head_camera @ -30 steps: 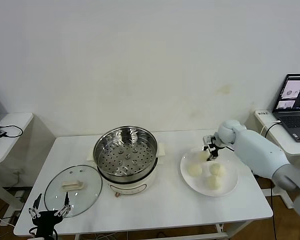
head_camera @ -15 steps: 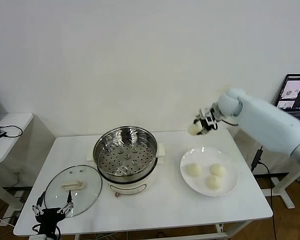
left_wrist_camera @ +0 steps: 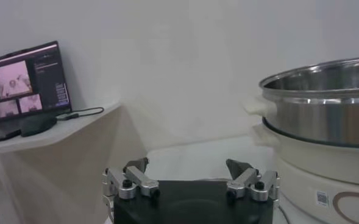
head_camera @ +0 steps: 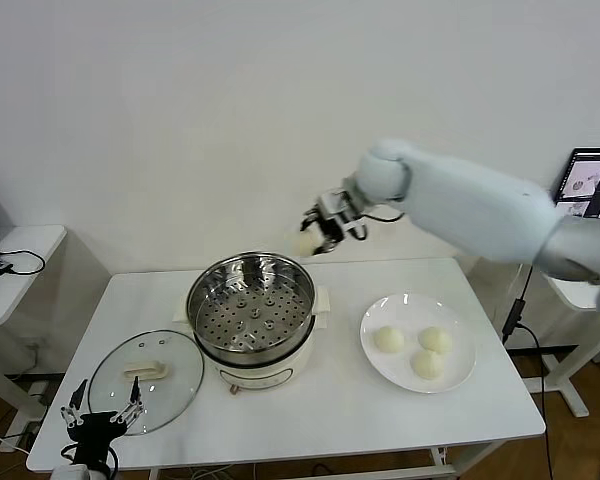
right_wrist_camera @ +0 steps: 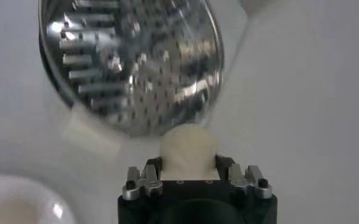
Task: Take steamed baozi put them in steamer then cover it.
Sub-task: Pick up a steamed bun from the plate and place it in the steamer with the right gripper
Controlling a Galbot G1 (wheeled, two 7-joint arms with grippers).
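Next, I release the baozi from my right gripper on the perforated tray [head_camera: 246, 286] near the steamer's back side, behind the central raised bumps.
My right gripper [head_camera: 318, 232] is shut on a cream-white baozi [head_camera: 307, 241] and holds it in the air just behind the far right rim of the steamer [head_camera: 252, 305]. The right wrist view shows the same baozi [right_wrist_camera: 189, 150] between the fingers, with the perforated tray [right_wrist_camera: 136, 61] beyond it. The steamer's tray holds nothing. Three baozi [head_camera: 388, 339] lie on the white plate [head_camera: 460, 372] to the steamer's right. The glass cover [head_camera: 146, 378] lies flat to the steamer's left. My left gripper [head_camera: 101, 415] is open and empty at the table's front left corner.
The steamer's wall and cream base [left_wrist_camera: 325, 140] stand close beside the left gripper. A side table with a laptop [head_camera: 587, 200] stands at the right, another small table [head_camera: 10, 265] at the left. The white table [head_camera: 320, 420] is bare in front of the steamer.
My right gripper lifted one baozi off the plate and carried it left through the air to the steamer's far rim. The left gripper has barely moved.
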